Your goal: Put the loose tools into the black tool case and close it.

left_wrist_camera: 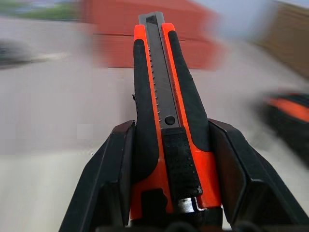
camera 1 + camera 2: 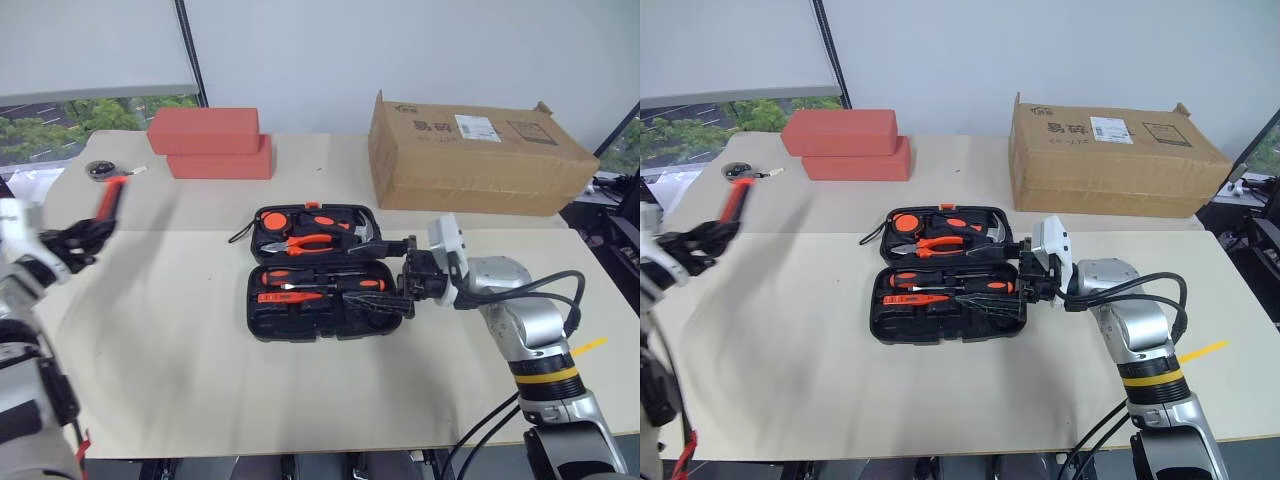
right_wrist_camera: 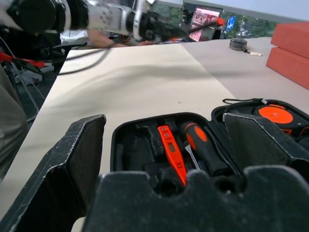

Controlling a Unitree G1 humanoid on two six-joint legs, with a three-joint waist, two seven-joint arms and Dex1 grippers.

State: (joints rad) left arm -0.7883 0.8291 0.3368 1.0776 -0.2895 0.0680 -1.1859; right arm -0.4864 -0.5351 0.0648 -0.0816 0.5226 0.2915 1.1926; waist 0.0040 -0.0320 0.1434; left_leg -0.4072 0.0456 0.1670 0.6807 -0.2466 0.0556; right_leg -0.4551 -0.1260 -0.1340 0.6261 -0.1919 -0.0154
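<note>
I need to set the utility knife down with my left gripper in the case's near half point(image 2: 308, 319), in front of the orange tester screwdriver.
The black tool case point(image 2: 300, 324) lies open mid-table. Its near half holds a slim orange tester screwdriver point(image 3: 170, 152) and a black-and-orange screwdriver point(image 3: 200, 145). At the far left my left gripper point(image 1: 171, 125) is off the table, shut on a black-and-orange utility knife point(image 1: 159, 72), which sticks out past the fingers point(image 2: 108, 200). At the case's right edge my right gripper point(image 2: 375, 272) points left over the near half, open and empty. A small dark tape roll point(image 2: 98, 169) lies on the table at the far left.
The case's far half holds orange-handled pliers point(image 2: 310, 242), a hammer and an orange tape measure point(image 2: 277, 220). Two stacked red blocks point(image 2: 210, 143) stand at the back left. A cardboard box point(image 2: 475, 155) stands at the back right, just behind my right arm.
</note>
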